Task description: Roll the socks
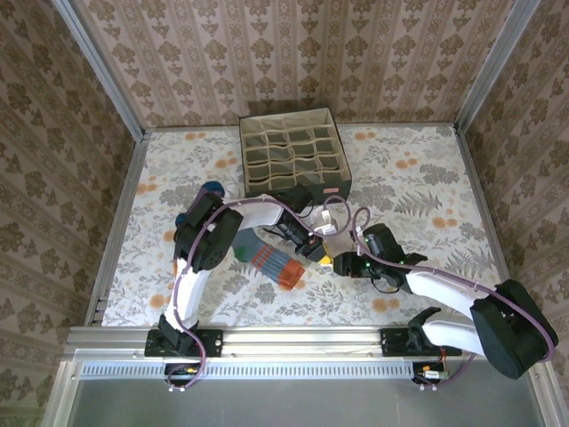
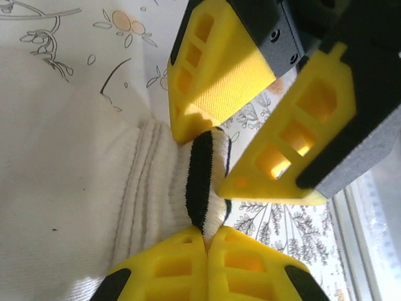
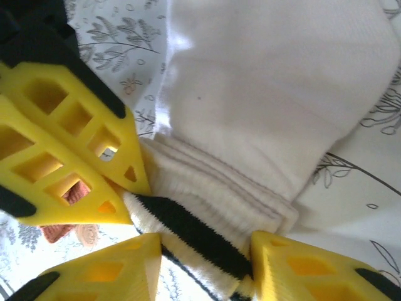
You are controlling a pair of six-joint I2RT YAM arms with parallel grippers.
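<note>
The fingers of my right gripper are across the whole width of the black-striped cuff, so that gripper should shift and pinch only the cuff's edge (image 3: 244, 268) opposite my left gripper.
A white sock (image 1: 336, 219) with a black-striped cuff (image 3: 188, 232) lies at mid-table. My left gripper (image 2: 208, 241) is shut on that cuff's edge (image 2: 203, 182), pinching the folded fabric between its yellow fingertips. My right gripper (image 3: 207, 269) is open, with one finger on each side of the same cuff, facing the left gripper's fingers (image 3: 69, 157). In the top view the left gripper (image 1: 309, 247) and right gripper (image 1: 331, 258) meet at the sock. A grey-blue striped sock (image 1: 265, 258) with an orange end lies just left of them. A purple and blue sock (image 1: 212, 189) peeks out behind the left arm.
A grey fabric box (image 1: 294, 160) with several compartments stands right behind the white sock, at the back centre. The floral tablecloth (image 1: 427, 187) has free room on the right. Metal rails edge the table's sides and front.
</note>
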